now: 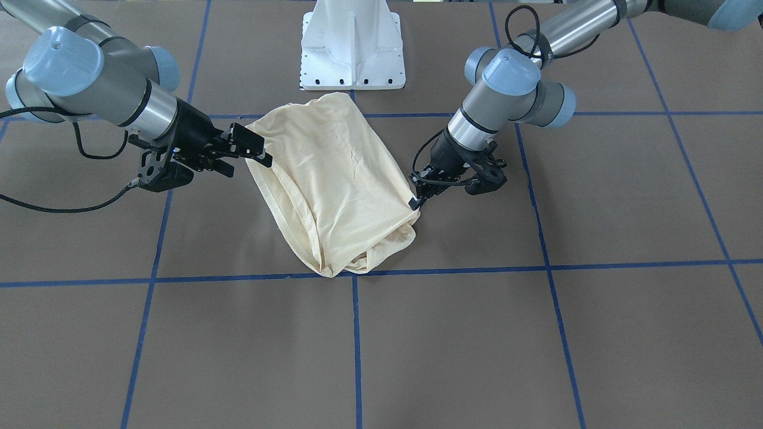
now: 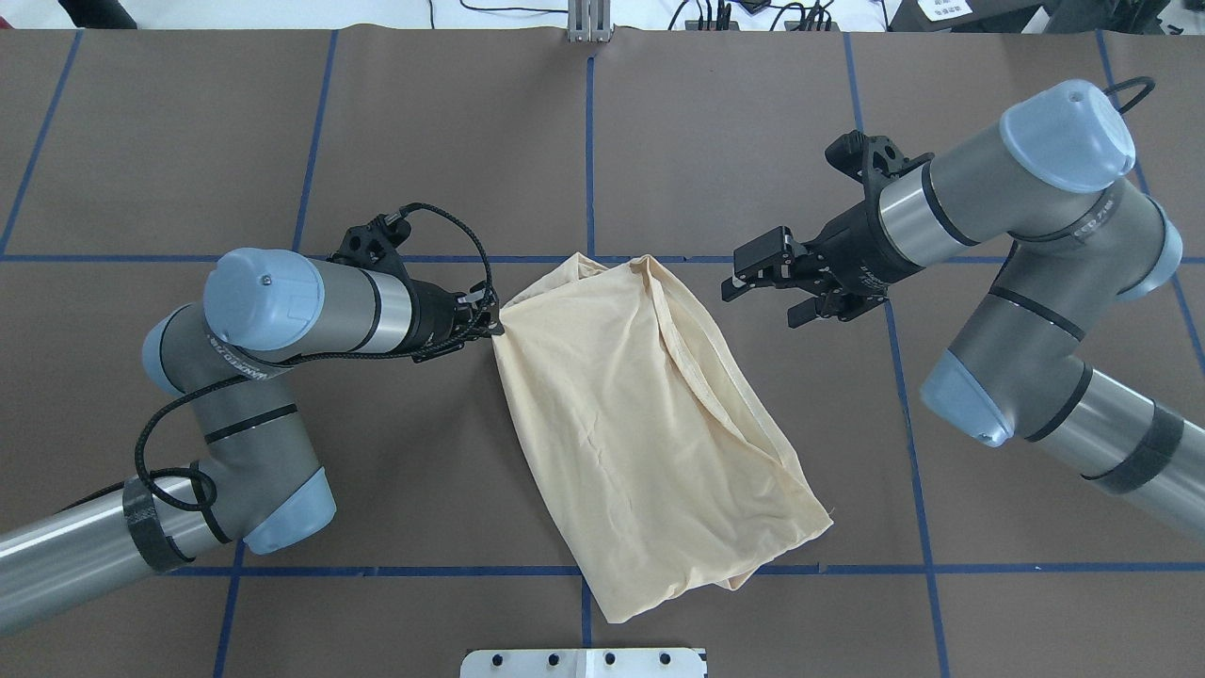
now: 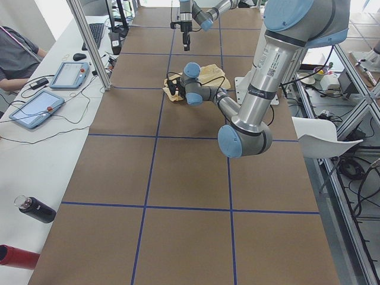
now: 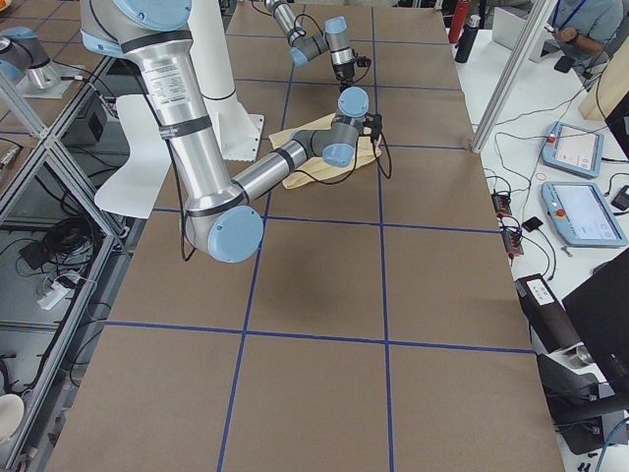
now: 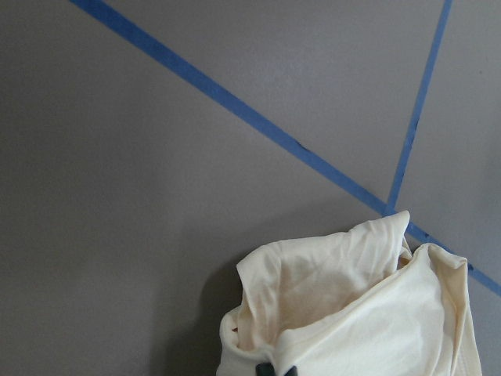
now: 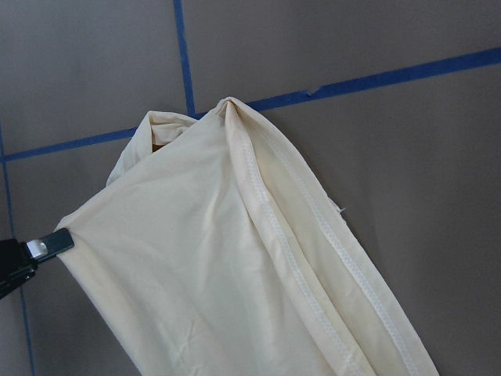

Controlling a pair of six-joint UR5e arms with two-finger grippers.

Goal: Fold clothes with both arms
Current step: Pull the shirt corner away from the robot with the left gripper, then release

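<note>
My left gripper needs to pull the cream shirt's corner past the blue tape line (image 1: 384,258) (image 5: 340,236) at the shirt's edge farthest from the pedestal before releasing it.
The cream shirt (image 1: 334,179) lies bunched in a rough folded oblong on the brown table (image 2: 282,141), its print hidden. It also shows in the overhead view (image 2: 640,414) and in both wrist views (image 5: 352,313) (image 6: 219,258). My left gripper (image 2: 496,325) is shut on the shirt's side edge, low at the table; it also shows in the front view (image 1: 415,201). My right gripper (image 2: 763,287) is open and empty. It hovers beside the shirt's opposite edge, and in the front view (image 1: 244,162) it is next to the shirt's corner.
The white pedestal base (image 1: 353,47) stands just behind the shirt. Blue tape lines (image 2: 589,169) divide the table into squares. A side bench holds teach pendants (image 3: 35,107) and a black bottle (image 3: 35,209), with a seated person (image 3: 15,53) behind it.
</note>
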